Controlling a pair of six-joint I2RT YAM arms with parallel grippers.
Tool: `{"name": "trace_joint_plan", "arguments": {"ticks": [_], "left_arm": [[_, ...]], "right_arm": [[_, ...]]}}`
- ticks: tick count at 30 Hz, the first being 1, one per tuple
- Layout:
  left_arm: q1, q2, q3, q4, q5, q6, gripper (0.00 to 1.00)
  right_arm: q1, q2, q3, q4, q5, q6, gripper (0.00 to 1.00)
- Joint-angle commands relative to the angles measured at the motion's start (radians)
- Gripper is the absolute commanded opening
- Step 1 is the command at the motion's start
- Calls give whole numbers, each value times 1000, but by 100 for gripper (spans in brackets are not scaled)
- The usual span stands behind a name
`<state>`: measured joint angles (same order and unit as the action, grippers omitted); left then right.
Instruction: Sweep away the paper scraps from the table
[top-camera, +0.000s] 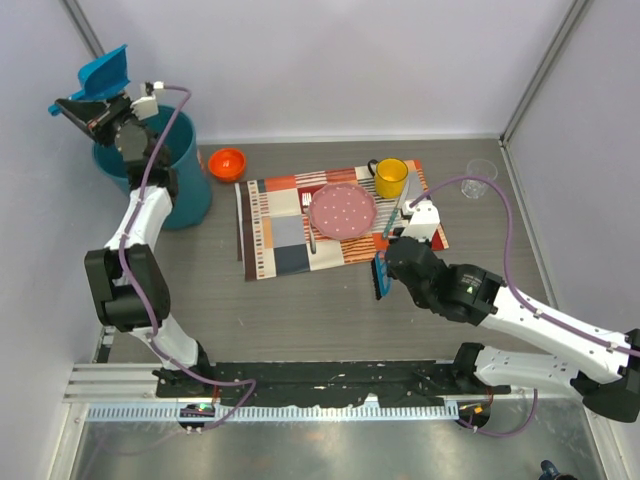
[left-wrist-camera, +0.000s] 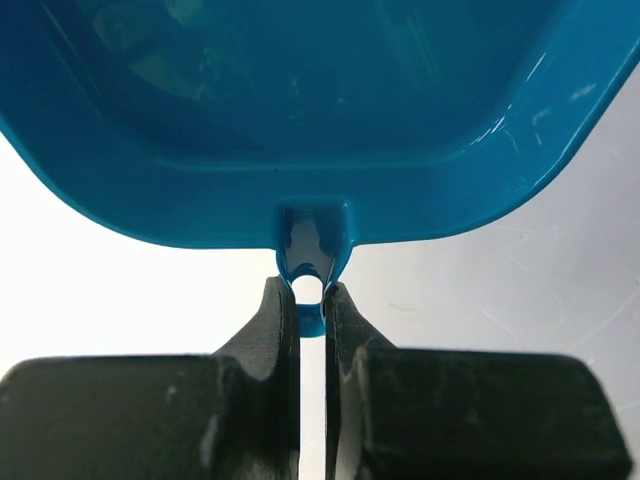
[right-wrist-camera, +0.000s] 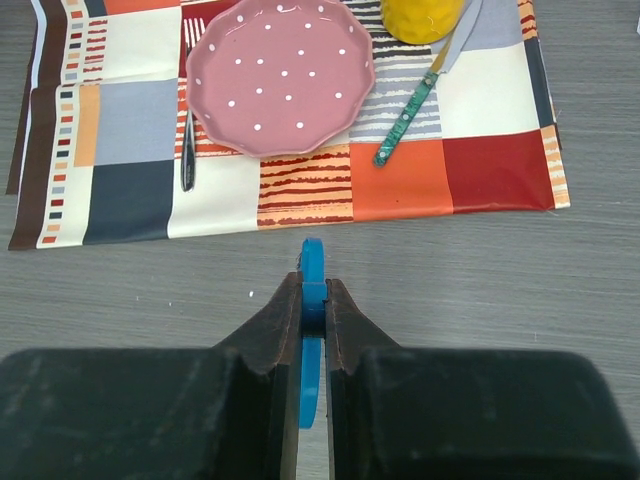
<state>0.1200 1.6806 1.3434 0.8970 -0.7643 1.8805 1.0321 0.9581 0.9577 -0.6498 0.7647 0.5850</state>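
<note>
I need to set the blue brush from my right gripper on the blue dustpan, once the dustpan lies between placemat and front edge.
A few tiny white paper scraps show on the grey wood-grain table (top-camera: 300, 320). My left gripper (top-camera: 100, 108) is raised at the far left, shut on the handle tab of the blue dustpan (top-camera: 105, 72), which is tilted above the teal bin (top-camera: 190, 195). In the left wrist view the fingers (left-wrist-camera: 311, 300) pinch the tab, and the dustpan (left-wrist-camera: 300, 100) fills the upper frame with no scraps visible in it. My right gripper (top-camera: 388, 258) is shut on a blue brush (top-camera: 381, 278), held low just in front of the placemat. In the right wrist view the gripper (right-wrist-camera: 313, 292) clamps the thin brush handle (right-wrist-camera: 312, 255).
A patchwork placemat (top-camera: 285, 240) lies mid-table with a pink dotted plate (top-camera: 342, 210), a yellow mug (top-camera: 391, 177), a fork (right-wrist-camera: 187, 150) and a green-handled knife (right-wrist-camera: 405, 115). An orange bowl (top-camera: 227, 162) sits beside the bin. A clear glass (top-camera: 479, 178) stands at the far right.
</note>
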Motion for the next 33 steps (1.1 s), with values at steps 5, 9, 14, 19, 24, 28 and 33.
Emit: {"name": "trace_joint_plan", "arguments": {"ticks": [5, 9, 14, 19, 24, 28, 33], "left_arm": [[-29, -134, 60, -389, -88, -325, 0], [-111, -272, 264, -1404, 213, -947, 0], [-253, -387, 335, -2147, 761, -1088, 0], [-370, -460, 96, -2200, 928, -1116, 0], [-469, -435, -113, -2123, 911, -1181, 0], [-699, -423, -184, -2098, 916, -1258, 0], [-830, -384, -337, -2014, 882, -1301, 0]], "right_arm": [[-1, -25, 23, 45, 13, -33, 1], [-1, -27, 30, 52, 13, -53, 1], [-1, -24, 35, 73, -8, -93, 1], [-1, -9, 58, 70, -27, -125, 1], [-1, 16, 84, 75, -19, -154, 1], [-1, 48, 108, 73, -36, -175, 1], [-1, 71, 122, 75, -56, -217, 1]]}}
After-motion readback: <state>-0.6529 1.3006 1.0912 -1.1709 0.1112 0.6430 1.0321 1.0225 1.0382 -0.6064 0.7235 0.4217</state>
